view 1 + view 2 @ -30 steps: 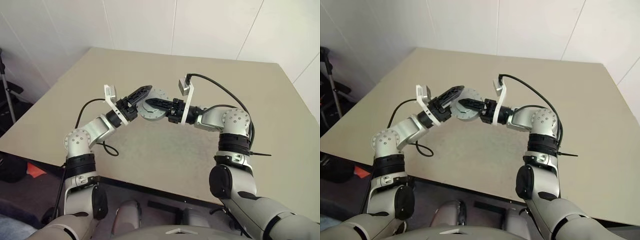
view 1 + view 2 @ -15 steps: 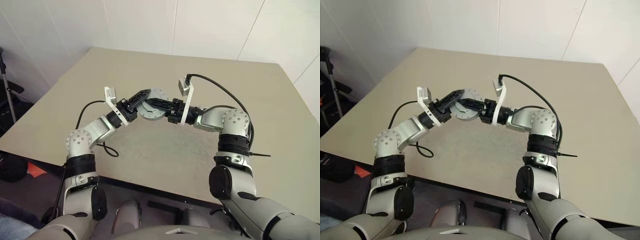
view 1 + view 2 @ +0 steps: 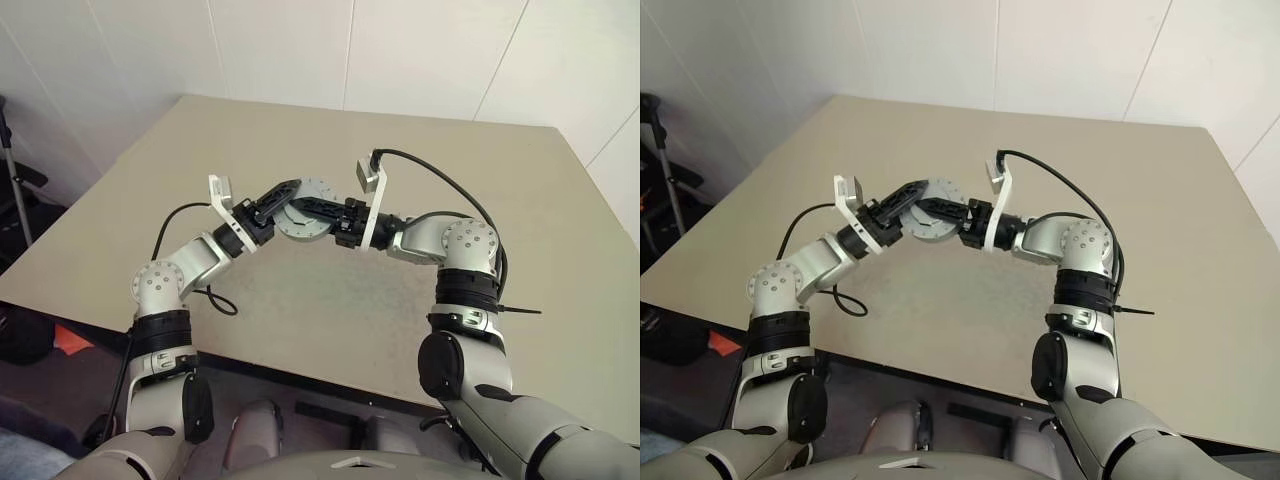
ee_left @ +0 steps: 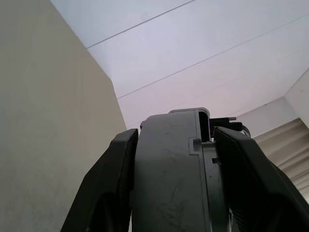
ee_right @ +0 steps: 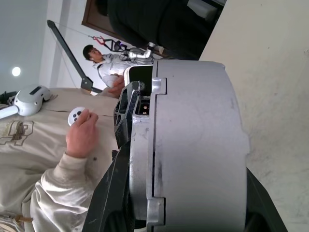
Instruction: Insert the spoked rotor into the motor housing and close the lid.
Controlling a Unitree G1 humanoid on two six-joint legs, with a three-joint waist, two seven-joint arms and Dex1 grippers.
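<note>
My left hand should lay the grey motor housing flat on the beige table point(image 3: 236, 232) below its black wrist. The housing still hangs above the table.
The grey round motor housing point(image 3: 312, 212) hangs above the table between my two grippers. My left gripper point(image 3: 292, 194) is shut on it, and its black fingers point(image 4: 110, 183) press on the housing's point(image 4: 169, 169) two flat faces. From the opposite side my right gripper point(image 3: 302, 207) is shut on the same housing point(image 5: 198, 145), one finger point(image 5: 113, 193) lying along the edge. A thinner grey disc, the lid point(image 5: 141, 159), sits flush against the thicker body with a seam between them. The spoked rotor is hidden.
The beige table point(image 3: 300, 310) stretches below and around the arms, its near edge close to me. White walls stand behind it. A person in a beige shirt point(image 5: 34, 145), one hand point(image 5: 82, 130) on a small white controller, is visible past the housing.
My left gripper's fingers, spread around the housing a second ago, have closed onto it. The right gripper and the housing have stayed where they were.
</note>
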